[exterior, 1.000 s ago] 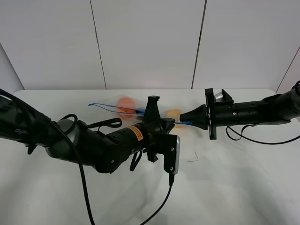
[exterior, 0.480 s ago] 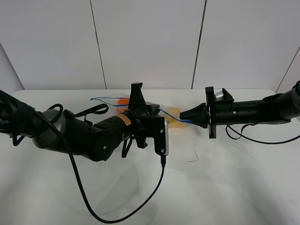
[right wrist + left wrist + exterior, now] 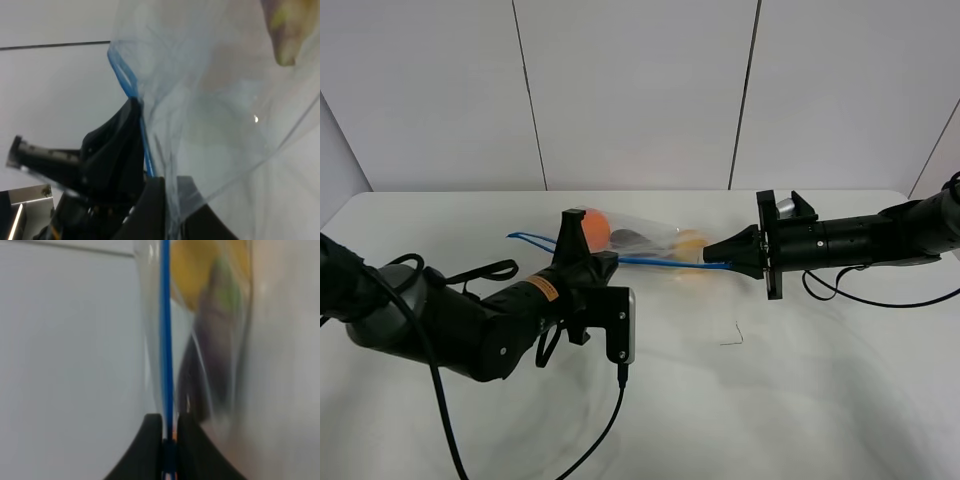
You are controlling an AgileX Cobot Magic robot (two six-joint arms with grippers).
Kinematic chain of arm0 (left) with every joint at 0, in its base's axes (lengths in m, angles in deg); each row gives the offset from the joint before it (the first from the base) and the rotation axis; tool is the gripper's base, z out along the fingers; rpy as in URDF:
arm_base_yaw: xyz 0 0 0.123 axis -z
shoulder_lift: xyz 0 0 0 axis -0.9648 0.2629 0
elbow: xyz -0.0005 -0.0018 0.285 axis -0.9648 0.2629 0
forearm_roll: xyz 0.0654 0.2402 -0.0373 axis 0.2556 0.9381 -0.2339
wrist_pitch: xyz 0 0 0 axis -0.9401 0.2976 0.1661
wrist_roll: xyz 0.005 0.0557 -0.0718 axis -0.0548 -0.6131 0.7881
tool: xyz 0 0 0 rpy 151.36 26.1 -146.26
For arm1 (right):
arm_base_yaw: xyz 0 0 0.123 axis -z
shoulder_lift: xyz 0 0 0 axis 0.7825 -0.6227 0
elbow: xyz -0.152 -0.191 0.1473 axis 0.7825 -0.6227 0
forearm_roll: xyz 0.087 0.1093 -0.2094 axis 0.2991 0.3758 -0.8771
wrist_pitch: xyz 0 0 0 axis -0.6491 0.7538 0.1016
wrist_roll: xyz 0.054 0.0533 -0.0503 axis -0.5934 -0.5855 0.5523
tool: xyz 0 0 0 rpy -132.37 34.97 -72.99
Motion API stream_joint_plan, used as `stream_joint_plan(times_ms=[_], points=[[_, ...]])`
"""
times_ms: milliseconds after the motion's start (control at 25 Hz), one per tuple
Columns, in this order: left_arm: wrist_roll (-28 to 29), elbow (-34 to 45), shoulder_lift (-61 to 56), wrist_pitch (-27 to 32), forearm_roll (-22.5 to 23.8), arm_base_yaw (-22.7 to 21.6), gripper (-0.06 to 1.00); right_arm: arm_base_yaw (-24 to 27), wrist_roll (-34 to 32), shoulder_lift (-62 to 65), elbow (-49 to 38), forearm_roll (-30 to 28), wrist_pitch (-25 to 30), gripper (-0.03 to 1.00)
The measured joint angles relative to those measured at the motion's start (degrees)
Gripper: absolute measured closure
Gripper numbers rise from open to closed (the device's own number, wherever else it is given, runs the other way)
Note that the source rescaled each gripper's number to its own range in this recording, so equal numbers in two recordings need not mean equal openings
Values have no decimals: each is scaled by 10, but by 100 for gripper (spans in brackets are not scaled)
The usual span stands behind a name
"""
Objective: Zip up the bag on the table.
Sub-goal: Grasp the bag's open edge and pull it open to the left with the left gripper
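Note:
My left gripper is going to release the blue zipper strip of the bag, now stretched above the table, letting go of it at the tip of its open tail (image 3: 516,236).
The bag (image 3: 642,240) is clear plastic and lies on the table (image 3: 820,390), stretched between my two grippers. Orange (image 3: 596,228), purple and yellow produce shows through it. Its blue zipper strip (image 3: 655,262) runs from one gripper to the other, and a short open tail of it sticks out past the left one. My left gripper (image 3: 575,242) is shut on the strip near the bag's left end; the left wrist view shows the strip (image 3: 166,340) pinched in the gripper (image 3: 168,440). My right gripper (image 3: 728,263) is shut on the bag's right corner, and the right wrist view shows that gripper (image 3: 167,205) clamping the plastic (image 3: 210,115).
A black cable (image 3: 605,430) trails from the left wrist camera across the near part of the table. A small dark mark (image 3: 732,338) lies on the tabletop below the right gripper. A white panelled wall (image 3: 640,90) stands behind the table.
My left gripper has slid to the left along the blue zipper strip, away from the right gripper. The right gripper has held still, and more of the bag now shows between them.

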Motion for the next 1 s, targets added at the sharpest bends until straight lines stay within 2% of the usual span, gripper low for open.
stream_joint_plan(times_ms=[680,1000], points=[[-1,7,0,-7,2,-157,94,0,0,0,0,7,-1,97],[-2,8,0,-7,1,-171,94,0,0,0,0,7,-1,97]])
